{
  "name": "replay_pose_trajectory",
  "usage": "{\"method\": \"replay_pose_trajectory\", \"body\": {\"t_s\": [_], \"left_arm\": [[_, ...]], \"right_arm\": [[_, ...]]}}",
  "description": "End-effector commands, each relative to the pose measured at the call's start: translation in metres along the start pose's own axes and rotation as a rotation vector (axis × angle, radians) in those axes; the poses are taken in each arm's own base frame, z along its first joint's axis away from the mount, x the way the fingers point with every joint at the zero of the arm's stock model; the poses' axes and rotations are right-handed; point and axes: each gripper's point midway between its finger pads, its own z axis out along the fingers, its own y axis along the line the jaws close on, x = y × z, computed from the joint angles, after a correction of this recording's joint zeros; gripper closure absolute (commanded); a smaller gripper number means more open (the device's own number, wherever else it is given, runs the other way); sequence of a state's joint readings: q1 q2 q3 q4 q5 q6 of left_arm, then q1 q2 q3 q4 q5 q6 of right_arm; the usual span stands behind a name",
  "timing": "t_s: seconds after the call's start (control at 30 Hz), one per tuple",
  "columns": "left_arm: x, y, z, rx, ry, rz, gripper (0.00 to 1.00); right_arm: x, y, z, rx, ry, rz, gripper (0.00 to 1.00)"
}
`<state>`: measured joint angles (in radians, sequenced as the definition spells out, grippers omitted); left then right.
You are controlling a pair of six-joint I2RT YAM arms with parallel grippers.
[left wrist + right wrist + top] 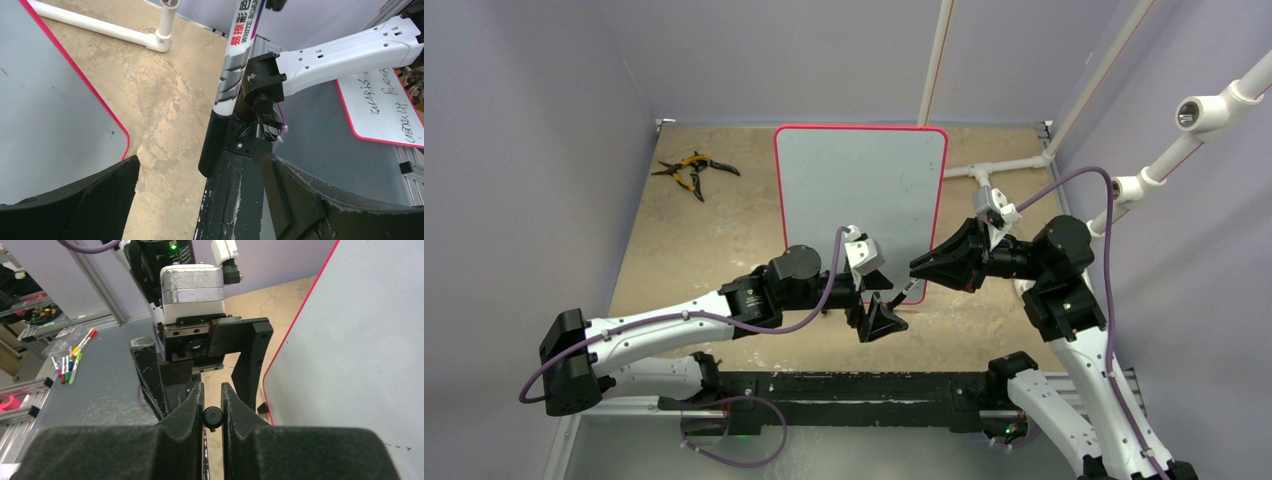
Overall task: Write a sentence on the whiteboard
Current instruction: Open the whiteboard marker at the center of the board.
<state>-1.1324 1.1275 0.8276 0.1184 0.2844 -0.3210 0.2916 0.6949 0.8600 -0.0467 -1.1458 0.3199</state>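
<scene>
My right gripper pinches just the marker's round black end. It should grip the marker's body farther down (243,22) while my left gripper holds the marker's cap.
The whiteboard (861,195) stands upright mid-table, pale with a red rim; its face (360,355) shows only faint specks, and the sentence is not in view. My right gripper (917,268) is shut on a marker (236,60) with a white printed barrel, gripping it near its round black end (213,418). The marker's long black cap (212,145) points down between the fingers of my left gripper (200,167). That gripper stands wide open just left of the right one (884,303), both fingers (90,200) apart from the cap.
Yellow-handled pliers (694,172) lie at the back left. A white pipe frame (1004,165) rises at the back right. Off the table are a small written board (382,107) and several coloured pens (70,360).
</scene>
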Motion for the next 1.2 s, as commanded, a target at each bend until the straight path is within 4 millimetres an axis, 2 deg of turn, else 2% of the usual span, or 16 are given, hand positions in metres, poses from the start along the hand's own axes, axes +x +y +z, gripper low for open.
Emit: {"method": "replay_pose_trajectory", "body": {"t_s": [0.0, 0.1, 0.23, 0.33, 0.5, 0.73, 0.87, 0.93, 1.03, 1.17], "left_arm": [[-0.035, -0.018, 0.001, 0.088, -0.113, 0.04, 0.13], [-0.032, -0.02, 0.004, 0.11, -0.111, 0.037, 0.19], [-0.025, -0.027, 0.007, 0.163, -0.094, 0.031, 0.35], [-0.018, -0.026, 0.01, 0.168, -0.076, 0.028, 0.39], [-0.015, -0.023, 0.013, 0.161, -0.069, 0.024, 0.65], [-0.024, -0.017, 0.011, 0.123, -0.156, 0.007, 1.0], [-0.037, -0.015, 0.007, 0.104, -0.23, -0.003, 1.0], [-0.043, -0.015, 0.006, 0.099, -0.251, -0.006, 1.0], [-0.046, -0.015, 0.007, 0.099, -0.26, -0.008, 1.0], [-0.043, -0.016, 0.009, 0.106, -0.245, -0.011, 1.0]], "right_arm": [[0.001, 0.003, 0.0, -0.029, 0.02, -0.005, 1.0], [0.002, 0.002, 0.001, -0.032, 0.022, 0.003, 1.0], [0.002, 0.002, 0.001, -0.033, 0.021, 0.007, 1.0], [0.002, 0.002, 0.001, -0.041, 0.021, 0.01, 1.0], [0.004, 0.001, 0.002, -0.049, 0.026, 0.023, 1.0], [0.013, -0.002, 0.003, -0.062, 0.041, 0.06, 0.98], [0.018, -0.002, 0.004, -0.076, 0.024, 0.091, 0.66], [0.021, -0.001, 0.004, -0.083, 0.013, 0.109, 0.57], [0.023, -0.002, 0.004, -0.083, 0.007, 0.113, 0.51], [0.018, 0.0, 0.004, -0.08, -0.009, 0.097, 0.51]]}}
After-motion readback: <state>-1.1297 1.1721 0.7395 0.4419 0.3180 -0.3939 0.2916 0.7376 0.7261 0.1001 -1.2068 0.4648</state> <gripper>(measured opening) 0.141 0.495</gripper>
